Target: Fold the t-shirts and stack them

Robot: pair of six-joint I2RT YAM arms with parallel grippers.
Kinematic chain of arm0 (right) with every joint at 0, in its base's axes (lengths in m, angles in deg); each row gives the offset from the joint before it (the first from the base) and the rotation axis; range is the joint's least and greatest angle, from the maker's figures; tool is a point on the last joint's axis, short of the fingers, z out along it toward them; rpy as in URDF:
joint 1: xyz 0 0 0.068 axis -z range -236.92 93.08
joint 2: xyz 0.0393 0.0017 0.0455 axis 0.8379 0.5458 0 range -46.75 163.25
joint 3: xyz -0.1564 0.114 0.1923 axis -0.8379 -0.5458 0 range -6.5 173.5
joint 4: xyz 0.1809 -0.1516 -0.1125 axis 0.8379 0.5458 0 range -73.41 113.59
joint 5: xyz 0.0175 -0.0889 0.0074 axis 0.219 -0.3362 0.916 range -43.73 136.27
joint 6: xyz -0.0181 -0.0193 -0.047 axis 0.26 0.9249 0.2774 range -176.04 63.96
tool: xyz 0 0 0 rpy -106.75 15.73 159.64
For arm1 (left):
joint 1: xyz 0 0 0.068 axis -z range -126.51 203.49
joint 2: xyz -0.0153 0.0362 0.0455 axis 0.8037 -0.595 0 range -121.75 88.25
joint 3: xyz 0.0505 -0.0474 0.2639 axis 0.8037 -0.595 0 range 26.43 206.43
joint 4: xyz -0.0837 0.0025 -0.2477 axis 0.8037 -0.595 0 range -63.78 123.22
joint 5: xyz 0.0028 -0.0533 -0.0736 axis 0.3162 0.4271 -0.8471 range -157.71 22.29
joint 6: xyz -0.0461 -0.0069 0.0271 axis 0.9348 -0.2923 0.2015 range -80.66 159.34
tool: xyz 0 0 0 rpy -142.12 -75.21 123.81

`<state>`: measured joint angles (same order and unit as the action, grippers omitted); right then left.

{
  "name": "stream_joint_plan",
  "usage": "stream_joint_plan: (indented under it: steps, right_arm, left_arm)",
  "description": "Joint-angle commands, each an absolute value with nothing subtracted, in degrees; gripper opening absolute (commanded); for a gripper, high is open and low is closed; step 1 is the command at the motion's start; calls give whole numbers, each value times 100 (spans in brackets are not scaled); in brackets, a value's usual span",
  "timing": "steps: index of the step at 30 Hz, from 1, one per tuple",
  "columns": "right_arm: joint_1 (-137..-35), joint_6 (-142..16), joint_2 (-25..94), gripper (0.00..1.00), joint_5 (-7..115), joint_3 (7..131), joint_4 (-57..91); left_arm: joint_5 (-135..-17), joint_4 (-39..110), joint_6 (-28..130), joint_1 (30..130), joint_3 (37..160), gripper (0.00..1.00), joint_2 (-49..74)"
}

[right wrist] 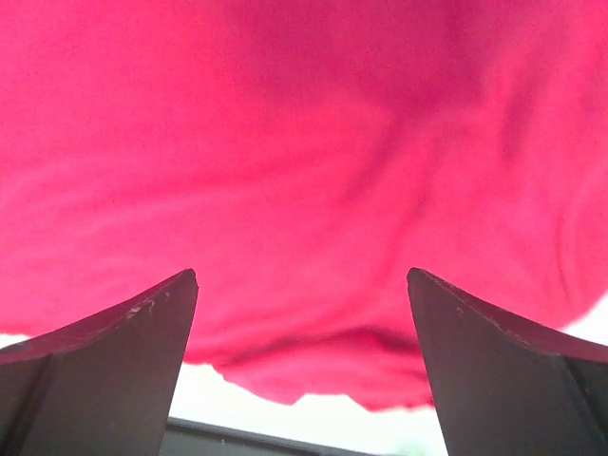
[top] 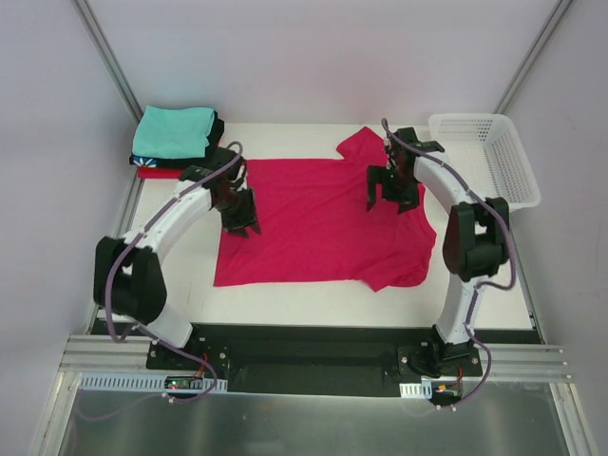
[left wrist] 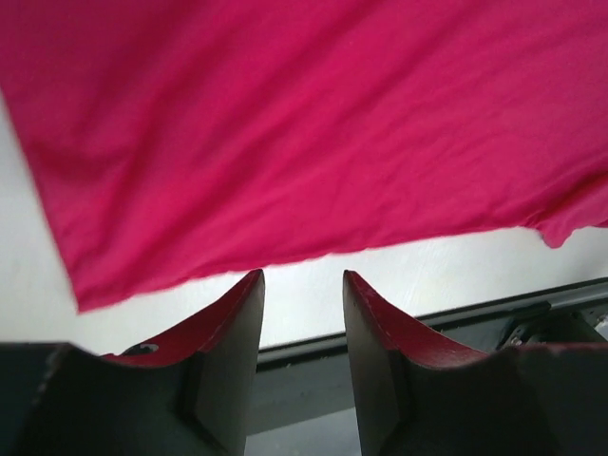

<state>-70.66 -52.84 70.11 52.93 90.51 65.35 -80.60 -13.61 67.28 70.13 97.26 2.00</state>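
Observation:
Next, my right gripper goes to the crimson-pink t-shirt's near sleeve [top: 415, 268] [right wrist: 403, 351], closest to the dark front rail, and closes on its rumpled cloth there.
The crimson-pink t-shirt [top: 318, 220] lies spread flat on the white table. It fills the left wrist view [left wrist: 304, 123] and the right wrist view [right wrist: 304, 161]. My left gripper [top: 241, 224] hovers over the shirt's left edge, open and empty, its fingertips [left wrist: 249, 285] apart. My right gripper [top: 388, 202] hovers over the shirt's upper right part near the sleeve, open wide and empty. A stack of folded tees stands at the back left, with the teal one [top: 173, 131] on top, a black one [top: 217, 128] under it and a red one [top: 157, 172] at the bottom.
A white plastic mesh basket [top: 484, 157] stands at the back right of the table. The table's dark front rail [top: 304, 347] runs along the near edge by the arm bases. Grey walls and metal posts close in the back.

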Motion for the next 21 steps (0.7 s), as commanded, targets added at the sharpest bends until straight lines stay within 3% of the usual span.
stream_joint_plan:
  steps: [1,5,10,21]
  right_arm:
    - [-7116,-5533,5162,96,4768,8097,6661]
    - [-7116,-5586,4011,100,4434,6999,6652]
    - [-7107,-5578,3017,94,4127,5837,6704]
    - [-6853,-5578,2769,89,4056,4826,6213]
  left_arm:
    - [-8195,-704,6913,7396,10350,38,-734]
    - [-8397,-589,6949,7616,10763,38,-1194]
    - [-8336,-493,6992,7941,10511,38,-1142]
    - [-8090,-405,7116,8179,9490,39,-97]
